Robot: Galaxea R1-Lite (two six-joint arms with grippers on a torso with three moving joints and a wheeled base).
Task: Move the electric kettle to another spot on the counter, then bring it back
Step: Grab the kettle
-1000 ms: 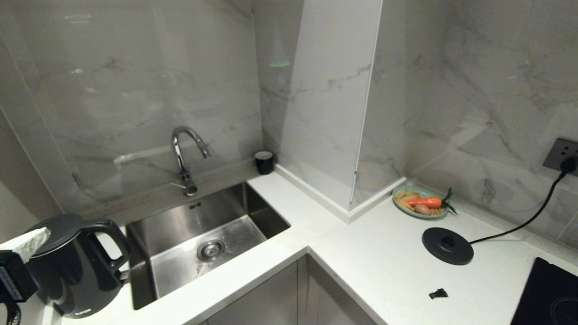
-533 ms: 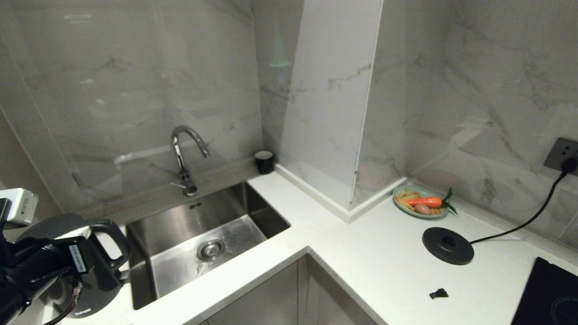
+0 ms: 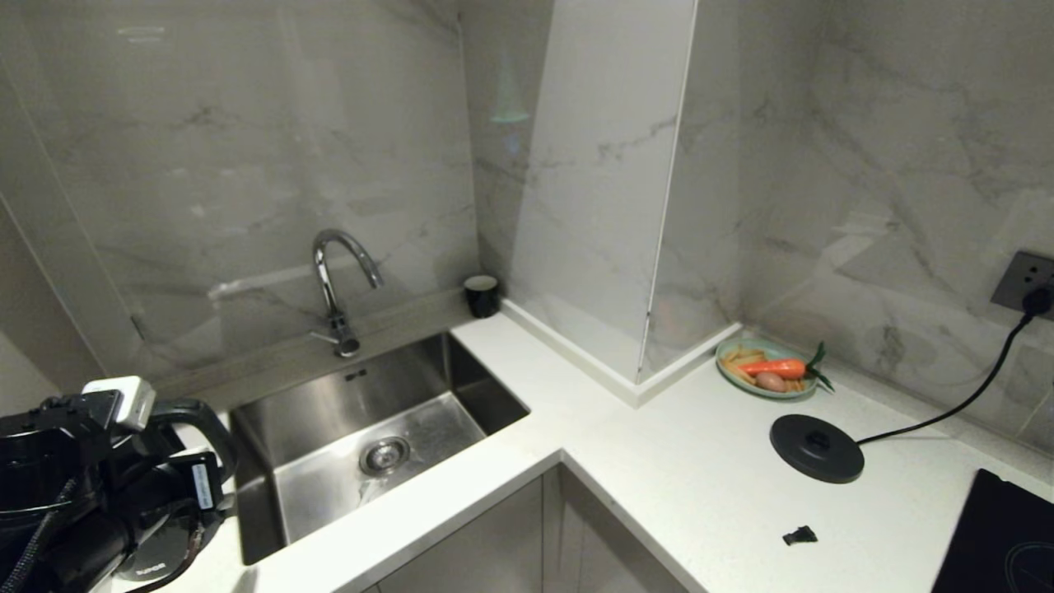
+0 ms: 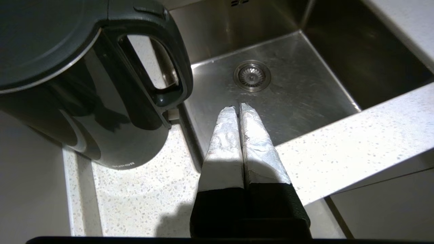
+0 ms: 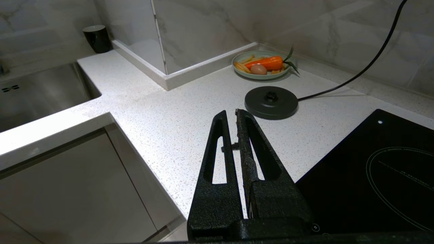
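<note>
My left gripper should go to the electric kettle's handle next. It should close on the handle's upright outer part (image 3: 226,450) (image 4: 179,55), beside the sink.
The electric kettle (image 4: 84,101), glossy black with a loop handle (image 4: 169,51), stands on the white speckled counter (image 4: 135,196) to the left of the sink. In the head view my left arm (image 3: 82,478) covers most of the kettle (image 3: 206,424). My left gripper (image 4: 236,107) is shut and empty, its white-wrapped fingers (image 4: 222,142) pointing down over the sink's near corner, beside the handle and apart from it. My right gripper (image 5: 230,113) is shut and empty, held still above the counter (image 5: 169,112) near the hob.
A steel sink (image 3: 370,445) with a tap (image 3: 333,280) lies beside the kettle. A small black cup (image 3: 482,296) stands in the corner. Further right are a plate of vegetables (image 3: 766,371), the corded base disc (image 3: 817,447), a small black scrap (image 3: 799,537) and the hob (image 3: 1005,543).
My left arm has come down and in from the left edge and now stands in front of the kettle, gripper tipped down. The kettle has not moved.
</note>
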